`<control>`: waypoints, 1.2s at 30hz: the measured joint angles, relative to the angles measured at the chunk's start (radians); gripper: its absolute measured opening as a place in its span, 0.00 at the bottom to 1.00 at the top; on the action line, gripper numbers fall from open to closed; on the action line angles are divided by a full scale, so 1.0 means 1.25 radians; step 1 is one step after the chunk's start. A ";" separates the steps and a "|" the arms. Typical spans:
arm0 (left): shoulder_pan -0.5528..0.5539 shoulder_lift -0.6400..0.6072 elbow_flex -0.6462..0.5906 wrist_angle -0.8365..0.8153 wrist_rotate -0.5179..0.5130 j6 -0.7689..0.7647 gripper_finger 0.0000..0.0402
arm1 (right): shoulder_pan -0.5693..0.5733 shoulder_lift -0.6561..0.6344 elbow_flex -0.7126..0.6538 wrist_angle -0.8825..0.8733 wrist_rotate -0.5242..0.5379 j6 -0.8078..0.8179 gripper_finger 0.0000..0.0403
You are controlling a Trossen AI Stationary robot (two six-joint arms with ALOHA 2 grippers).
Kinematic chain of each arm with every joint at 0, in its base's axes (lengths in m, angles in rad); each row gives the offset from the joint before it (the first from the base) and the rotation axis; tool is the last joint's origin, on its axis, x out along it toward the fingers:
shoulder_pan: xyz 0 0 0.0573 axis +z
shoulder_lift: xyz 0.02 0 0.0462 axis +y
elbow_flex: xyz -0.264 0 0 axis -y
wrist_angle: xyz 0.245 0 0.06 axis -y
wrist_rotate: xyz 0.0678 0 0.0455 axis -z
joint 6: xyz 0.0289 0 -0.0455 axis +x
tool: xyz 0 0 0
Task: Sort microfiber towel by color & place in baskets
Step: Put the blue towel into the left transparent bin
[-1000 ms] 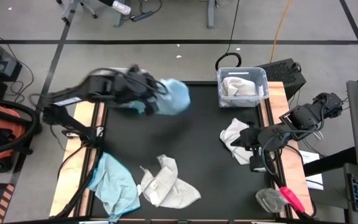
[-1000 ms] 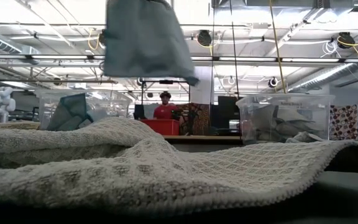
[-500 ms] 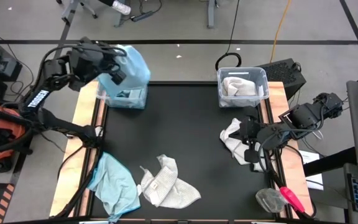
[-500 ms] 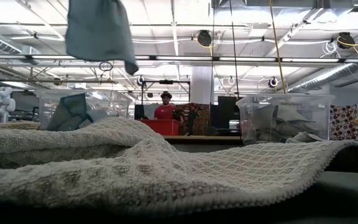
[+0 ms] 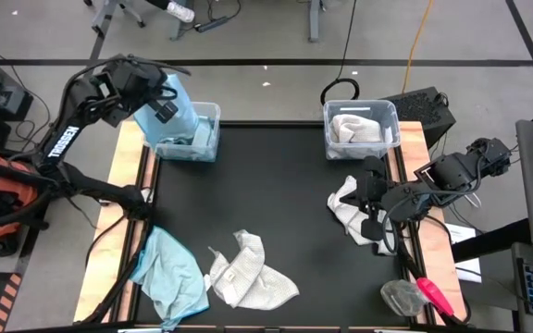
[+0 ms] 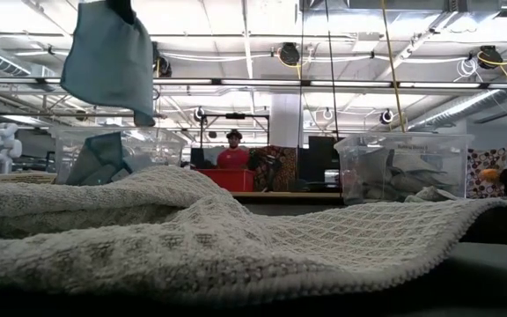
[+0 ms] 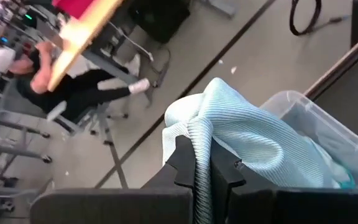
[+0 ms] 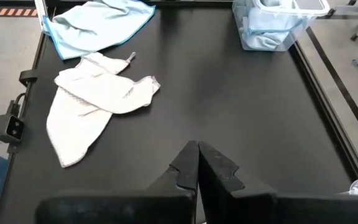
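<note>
My left gripper is to let go of the light blue towel inside the clear basket (image 5: 189, 142) (image 7: 329, 163), under the towel's hanging end.
My left gripper (image 5: 153, 95) is shut on a light blue towel (image 5: 172, 113), held high over the left clear basket (image 5: 207, 141) at the table's far left. That basket holds another blue towel. The held towel also shows in the low view (image 6: 108, 57). My right gripper (image 5: 370, 197) is shut, with no cloth between its fingers (image 8: 197, 158), beside a white towel (image 5: 345, 208) lying at the table's right edge. The right basket (image 5: 389, 116) holds a white towel. My left gripper pinches a bunched fold of the blue towel (image 7: 201, 158) between its two fingers, with several layers in the hold. The towel hangs slack below the fingers, lifted clear, and its lower end (image 6: 139, 114) is just above the left basket's rim.
A second blue towel (image 5: 169, 273) lies at the near left corner. A white waffle towel (image 5: 248, 273) lies near the front edge and fills the low view's foreground (image 6: 236, 238). The black table's middle (image 5: 266, 199) is bare. A red-handled brush (image 5: 424, 294) lies off the near right.
My left gripper has carried the blue towel from the far middle of the table toward the left edge, ending over the left basket. The towel has stayed lifted and hanging. My right gripper has shifted slightly beside the white towel.
</note>
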 joint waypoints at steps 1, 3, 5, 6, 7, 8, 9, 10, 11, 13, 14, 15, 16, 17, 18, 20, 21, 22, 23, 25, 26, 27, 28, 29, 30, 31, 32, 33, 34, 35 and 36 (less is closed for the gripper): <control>0.008 0.004 0.000 -0.004 0.011 0.000 0.02 | 0.000 0.000 0.000 0.000 0.000 0.002 0.00; 0.022 0.016 0.000 -0.009 0.032 -0.004 0.02 | 0.000 0.000 0.000 0.000 0.000 0.008 0.00; 0.032 0.030 0.000 -0.014 0.052 -0.004 0.02 | 0.000 0.000 0.000 0.000 0.000 0.014 0.00; 0.037 0.038 0.000 -0.020 0.060 -0.005 0.02 | 0.000 0.000 0.000 0.000 0.000 0.017 0.00; 0.043 0.046 0.000 -0.027 0.062 -0.005 0.02 | 0.000 0.000 0.000 0.000 0.000 0.021 0.00; 0.047 0.054 0.000 -0.034 0.063 -0.005 0.02 | 0.000 0.000 0.000 0.000 -0.001 0.023 0.00; 0.053 0.064 0.000 -0.041 0.064 -0.005 0.02 | 0.001 0.000 0.000 0.000 -0.004 0.027 0.00; 0.058 0.074 0.000 -0.049 0.064 -0.004 0.02 | 0.002 0.000 0.000 0.000 -0.004 0.032 0.00; 0.062 0.083 -0.001 -0.054 0.064 -0.003 0.02 | 0.002 0.000 0.000 0.000 -0.005 0.038 0.00; 0.072 0.102 -0.001 -0.057 0.073 0.001 0.02 | 0.003 0.000 0.000 0.000 -0.006 0.045 0.00; 0.078 0.110 -0.001 -0.058 0.081 0.002 0.02 | 0.003 0.000 0.000 0.000 -0.007 0.049 0.00; 0.084 0.118 -0.001 -0.059 0.091 0.002 0.02 | 0.004 0.000 0.000 0.000 -0.008 0.052 0.00; 0.090 0.127 -0.001 -0.059 0.101 0.003 0.02 | 0.006 0.000 0.000 0.000 -0.008 0.057 0.00; 0.097 0.136 -0.001 -0.059 0.110 0.004 0.02 | 0.009 0.000 0.000 0.000 -0.008 0.061 0.00; 0.102 0.144 -0.001 -0.059 0.118 0.011 0.02 | 0.012 0.000 0.000 0.001 -0.008 0.063 0.00; 0.112 0.162 -0.001 -0.059 0.126 0.016 0.02 | 0.020 0.000 0.000 0.006 -0.008 0.063 0.00; 0.116 0.170 -0.001 -0.059 0.130 0.017 0.02 | 0.024 0.000 0.000 0.012 -0.008 0.064 0.00; 0.122 0.179 -0.001 -0.058 0.141 0.020 0.02 | 0.028 0.001 0.000 0.019 -0.008 0.064 0.00; 0.129 0.188 -0.001 -0.058 0.152 0.023 0.02 | 0.031 0.001 0.000 0.025 -0.007 0.064 0.00; 0.142 0.207 -0.001 -0.058 0.174 0.032 0.02 | 0.038 0.001 0.000 0.032 -0.006 0.064 0.00; 0.149 0.214 -0.001 -0.058 0.184 0.036 0.02 | 0.041 0.001 0.000 0.038 -0.006 0.064 0.00; 0.154 0.223 -0.001 -0.058 0.195 0.037 0.02 | 0.044 0.001 0.000 0.041 -0.006 0.067 0.00; 0.159 0.231 -0.001 -0.058 0.204 0.037 0.02 | 0.047 0.001 0.000 0.040 -0.006 0.071 0.00; 0.164 0.240 -0.001 -0.058 0.217 0.037 0.02 | 0.049 0.001 0.000 0.039 -0.005 0.076 0.00; 0.169 0.248 -0.001 -0.058 0.229 0.037 0.02 | 0.052 0.001 0.000 0.039 -0.005 0.082 0.00; 0.174 0.255 -0.001 -0.058 0.242 0.037 0.02 | 0.054 0.001 0.000 0.039 -0.005 0.085 0.00; 0.178 0.263 -0.001 -0.058 0.256 0.037 0.02 | 0.057 0.001 0.000 0.039 -0.005 0.089 0.00; 0.182 0.271 -0.001 -0.058 0.269 0.037 0.02 | 0.060 0.001 0.000 0.039 -0.005 0.092 0.00; 0.187 0.278 -0.001 -0.058 0.284 0.037 0.02 | 0.063 0.001 0.000 0.039 -0.005 0.094 0.00; 0.191 0.286 -0.001 -0.058 0.295 0.037 0.02 | 0.066 0.001 0.000 0.039 -0.003 0.098 0.00; 0.195 0.294 -0.001 -0.058 0.305 0.037 0.02 | 0.068 0.001 0.000 0.039 -0.001 0.099 0.00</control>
